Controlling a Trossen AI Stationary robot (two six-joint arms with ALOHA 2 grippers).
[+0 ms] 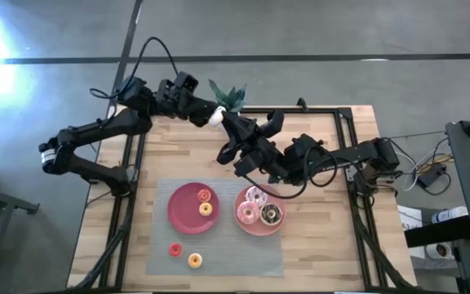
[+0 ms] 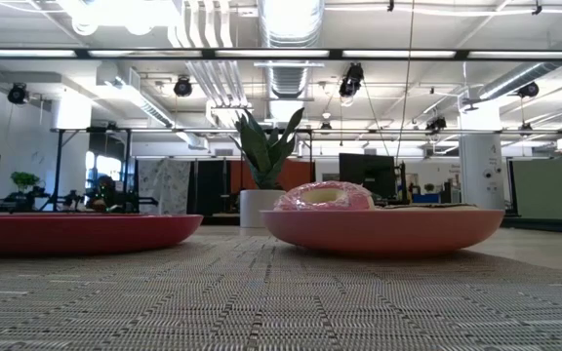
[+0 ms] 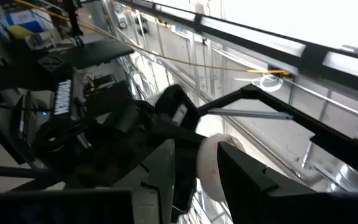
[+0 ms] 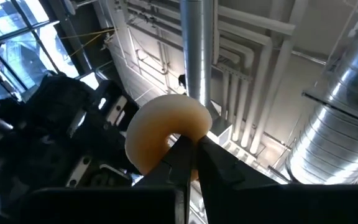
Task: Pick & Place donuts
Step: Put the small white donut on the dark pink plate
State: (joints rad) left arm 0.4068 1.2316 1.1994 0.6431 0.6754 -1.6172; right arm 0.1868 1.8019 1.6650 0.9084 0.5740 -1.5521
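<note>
I have a finger in front of the whitish donut's side, so my left gripper should open, move back and pinch the donut's rim (image 3: 214, 194) before my right gripper opens.
My two grippers meet high above the table's far middle. My left gripper (image 1: 219, 118) is open near a whitish ring donut (image 1: 215, 116), which also shows in the left wrist view (image 3: 209, 169). My right gripper (image 4: 194, 144) is shut on the same ring donut (image 4: 163, 134), which looks pale tan in the right wrist view. The pink plate (image 1: 277, 229) holds a sprinkled pale pink (image 1: 255, 195), a pink (image 1: 247, 214) and a chocolate donut (image 1: 271, 215). The red plate (image 1: 182, 214) holds two tiny donuts (image 1: 205, 196). Two more (image 1: 175, 250) lie on the mat. My left gripper holds its two fingers (image 3: 166, 171) apart near the whitish donut, which is in my right gripper. The donut is lifted clear of the table. My right gripper holds the whitish donut's rim (image 4: 188, 127) at its fingertips (image 4: 182, 152), the fingers slanting upward. The ring stands above the fingers, clear of the table.
A grey woven mat (image 1: 161, 261) lies under both plates on the near half of the wooden table. A potted plant (image 1: 228, 95) stands at the far edge. The low view shows the red plate (image 2: 76, 234) and the pink plate (image 2: 383, 232) with a pink donut (image 2: 325, 196).
</note>
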